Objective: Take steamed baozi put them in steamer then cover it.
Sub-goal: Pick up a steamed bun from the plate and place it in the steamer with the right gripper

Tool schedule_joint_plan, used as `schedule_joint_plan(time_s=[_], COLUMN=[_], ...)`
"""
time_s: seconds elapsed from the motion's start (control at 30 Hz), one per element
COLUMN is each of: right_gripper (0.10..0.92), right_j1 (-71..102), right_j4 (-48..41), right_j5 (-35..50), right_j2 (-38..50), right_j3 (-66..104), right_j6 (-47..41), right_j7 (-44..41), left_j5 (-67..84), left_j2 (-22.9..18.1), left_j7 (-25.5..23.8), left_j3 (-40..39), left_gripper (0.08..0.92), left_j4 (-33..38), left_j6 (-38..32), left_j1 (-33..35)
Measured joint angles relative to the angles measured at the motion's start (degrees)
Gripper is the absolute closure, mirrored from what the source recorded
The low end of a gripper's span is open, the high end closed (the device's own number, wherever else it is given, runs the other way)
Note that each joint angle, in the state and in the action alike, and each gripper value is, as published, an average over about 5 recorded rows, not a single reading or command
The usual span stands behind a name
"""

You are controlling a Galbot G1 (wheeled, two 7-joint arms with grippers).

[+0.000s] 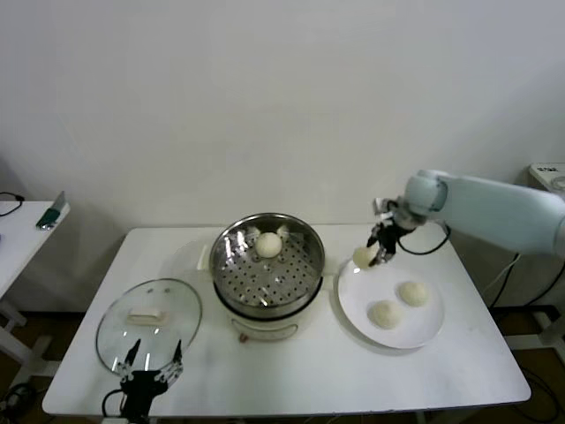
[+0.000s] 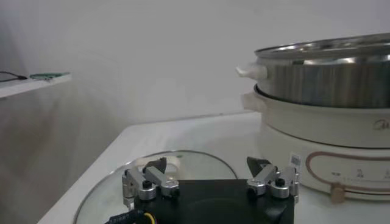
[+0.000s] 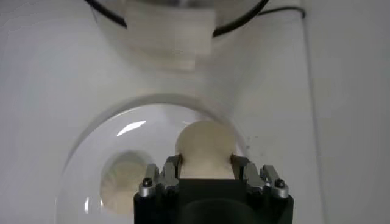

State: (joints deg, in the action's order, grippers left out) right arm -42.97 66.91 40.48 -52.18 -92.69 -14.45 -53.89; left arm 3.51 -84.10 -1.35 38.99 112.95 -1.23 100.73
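My right gripper will release its baozi in the steamer (image 1: 238,263), next to the baozi already inside, on the side that faces the glass lid. The held baozi is still just above the plate's rim.
The steamer (image 1: 269,265), a shiny steel basket on a white pot base, stands mid-table with one baozi (image 1: 269,244) inside at its back. My right gripper (image 1: 378,253) is shut on a second baozi (image 1: 364,257) and holds it just above the far left rim of the white plate (image 1: 422,333); the wrist view shows this bun (image 3: 205,148) squeezed between the fingers. Two more baozi (image 1: 412,292) (image 1: 385,314) lie on the plate. My left gripper (image 1: 153,362) is open and empty at the table's front left, by the glass lid (image 1: 147,322).
The glass lid with its white handle (image 1: 146,313) lies flat left of the steamer; it also shows in the left wrist view (image 2: 183,167). A side table (image 1: 22,225) with a small object stands far left. The table's front edge is near my left gripper.
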Motion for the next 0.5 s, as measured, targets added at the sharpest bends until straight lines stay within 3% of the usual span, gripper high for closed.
schedule_joint_plan(time_s=[0.5], right_gripper=[0.457], right_j1=[-12.2], right_j4=[10.1], right_j5=[14.7], right_j2=[-12.7], right_j3=[0.5], right_j6=[-5.3], right_j7=[4.1], left_j5=[-0.1], left_j2=[-0.1], left_j7=[0.1], left_j3=[0.1], left_gripper=[0.177], left_j4=[1.6], left_j6=[0.4], left_j1=[1.0])
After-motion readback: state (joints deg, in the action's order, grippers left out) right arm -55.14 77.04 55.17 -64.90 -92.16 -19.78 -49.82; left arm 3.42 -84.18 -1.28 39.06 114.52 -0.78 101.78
